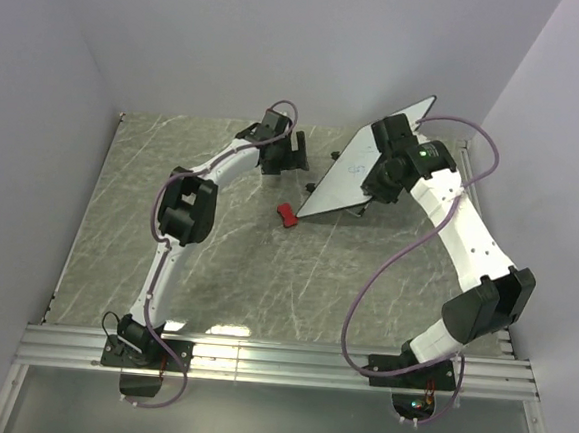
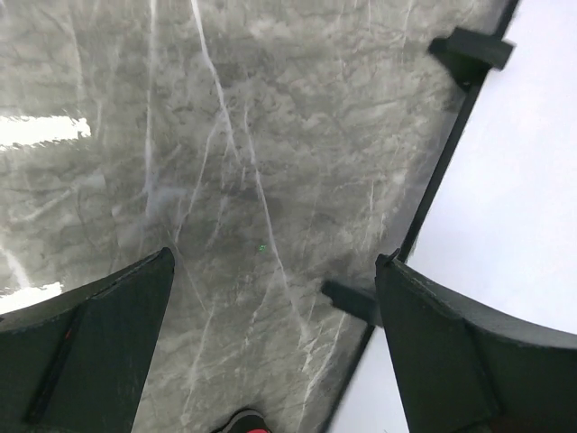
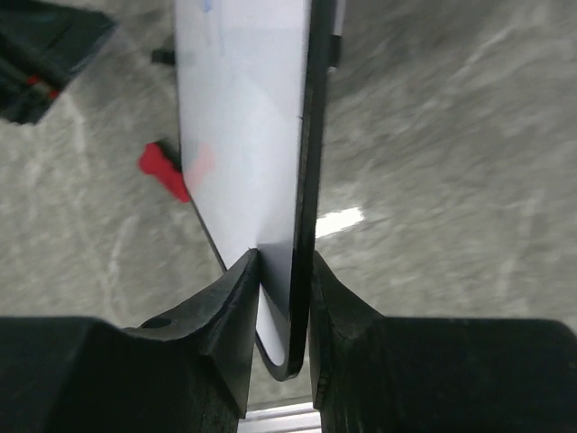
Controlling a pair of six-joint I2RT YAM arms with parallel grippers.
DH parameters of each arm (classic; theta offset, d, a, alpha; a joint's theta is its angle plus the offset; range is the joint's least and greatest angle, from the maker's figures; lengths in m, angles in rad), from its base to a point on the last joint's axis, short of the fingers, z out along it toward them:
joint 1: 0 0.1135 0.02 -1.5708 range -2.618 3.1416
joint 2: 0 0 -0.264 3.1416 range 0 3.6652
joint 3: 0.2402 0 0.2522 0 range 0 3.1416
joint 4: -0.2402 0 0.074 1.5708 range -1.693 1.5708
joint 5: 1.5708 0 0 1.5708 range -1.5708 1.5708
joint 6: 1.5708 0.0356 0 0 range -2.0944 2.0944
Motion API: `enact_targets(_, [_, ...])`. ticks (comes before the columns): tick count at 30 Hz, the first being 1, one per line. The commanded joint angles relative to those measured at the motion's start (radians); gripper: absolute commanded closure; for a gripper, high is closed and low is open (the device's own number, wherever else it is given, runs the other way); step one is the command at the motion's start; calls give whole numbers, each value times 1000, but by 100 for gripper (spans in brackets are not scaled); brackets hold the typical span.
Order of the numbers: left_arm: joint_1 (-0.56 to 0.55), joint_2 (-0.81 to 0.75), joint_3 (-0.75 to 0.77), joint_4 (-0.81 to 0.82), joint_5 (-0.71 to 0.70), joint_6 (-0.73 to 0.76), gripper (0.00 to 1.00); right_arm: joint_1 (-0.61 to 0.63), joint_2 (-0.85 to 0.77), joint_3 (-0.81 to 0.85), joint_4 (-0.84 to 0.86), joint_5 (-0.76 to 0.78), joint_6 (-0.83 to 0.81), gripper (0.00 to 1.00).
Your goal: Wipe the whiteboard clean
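Note:
Next, I close my left gripper on one end (image 1: 288, 215) of the small red eraser, which is lying by the lower corner of the whiteboard.
The whiteboard (image 1: 358, 172) is a flat white board with a thin black rim, tilted up at the table's back right, with a small blue scribble on it. My right gripper (image 1: 383, 176) is shut on its edge; in the right wrist view the board (image 3: 239, 126) stands on edge between my fingers (image 3: 281, 298). The small red eraser (image 1: 288, 215) lies on the table by the board's lower corner and shows in the right wrist view (image 3: 160, 169). My left gripper (image 1: 289, 154) is open and empty above the table left of the board, whose rim shows in the left wrist view (image 2: 505, 189).
The grey marble tabletop (image 1: 226, 262) is bounded by white walls at the back and sides. An aluminium rail (image 1: 278, 361) runs along the near edge by the arm bases. Black clips stick out from the board's rim (image 2: 347, 300).

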Motion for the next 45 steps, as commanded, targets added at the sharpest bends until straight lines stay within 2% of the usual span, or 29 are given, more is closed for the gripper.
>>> enact_targets(1, [8,-16,44,-23,-8,20,1,-46,-20,49,-217,237,-184,100])
enact_targets(7, [-38,-110,-63,-108,-60,43,1,-216,-199,-82,-151,237,-261,100])
enact_targets(11, [-72,-250,-304,-39,-45,17,1,-302,-294,-145,-114,273,-345,100])
enact_targets(14, [-73,-350,-387,-39,-57,8,1,-337,-322,-169,-67,248,-391,100])
enact_targets(18, [-78,-451,-404,-106,-99,2,0,-336,-336,-168,-10,179,-424,100])
enact_targets(22, [-112,-513,-485,-103,-153,-68,0,-293,-337,-195,37,6,-454,100])
enact_targets(25, [-136,-510,-536,-128,-171,-131,1,-232,-359,-241,60,-82,-476,100])
enact_targets(27, [-161,-510,-551,-132,-194,-150,0,-190,-403,-269,62,-85,-479,100])
enact_targets(32, [-195,-513,-591,-140,-222,-223,1,-172,-521,-338,41,-138,-511,100])
enact_targets(35, [-201,-503,-601,-139,-217,-250,1,-149,-579,-391,28,-299,-499,100])
enact_targets(41, [-207,-484,-578,-135,-245,-266,1,-136,-641,-349,-22,-223,-502,100])
enact_targets(45, [-213,-410,-486,-183,-261,-268,0,-135,-629,-343,-25,-186,-513,100])
